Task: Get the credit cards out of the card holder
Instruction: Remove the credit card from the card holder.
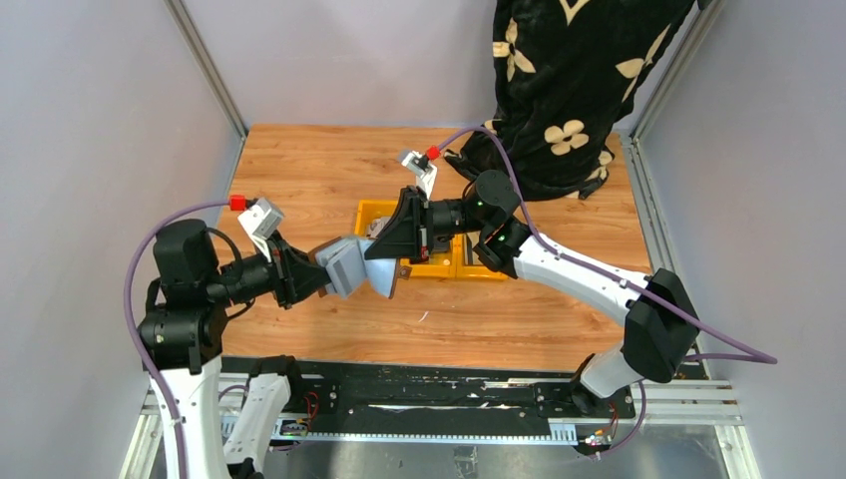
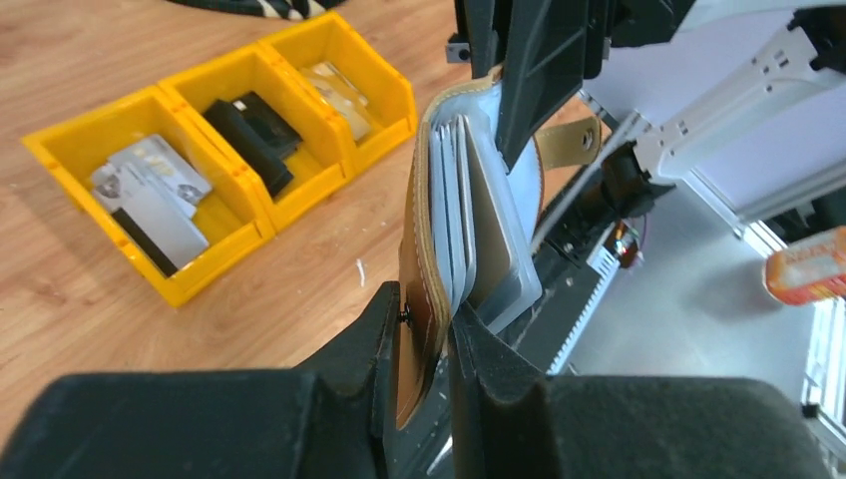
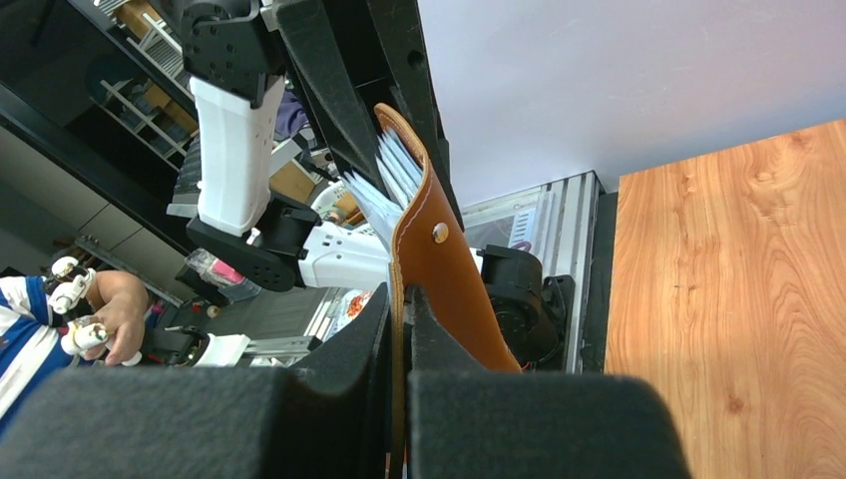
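Note:
The leather cover alone is pinched in my left gripper while the sleeves fan loose beside it, so next I open that gripper and take cover and sleeves together (image 2: pixel 447 289).
The brown leather card holder (image 1: pixel 355 267) hangs open in the air between both grippers, in front of the tray. My left gripper (image 2: pixel 427 321) is shut on one leather cover (image 2: pixel 421 249). Its grey clear sleeves (image 2: pixel 454 190) fan out, and a tan card (image 2: pixel 496 215) sits in one sleeve. My right gripper (image 3: pixel 404 299) is shut on the other cover, the flap with the snap (image 3: pixel 439 259). The sleeves (image 3: pixel 389 180) spread behind that flap. Small, thick, boxy items lie in the tray: grey-white (image 2: pixel 150 185), black (image 2: pixel 249 130) and tan (image 2: pixel 339 90).
The yellow three-compartment tray (image 1: pixel 444 269) stands mid-table, partly under my right gripper (image 1: pixel 387 251). A black cloth with pale flowers (image 1: pixel 569 80) hangs over the back right corner. Grey walls close in both sides. A black rail runs along the near edge.

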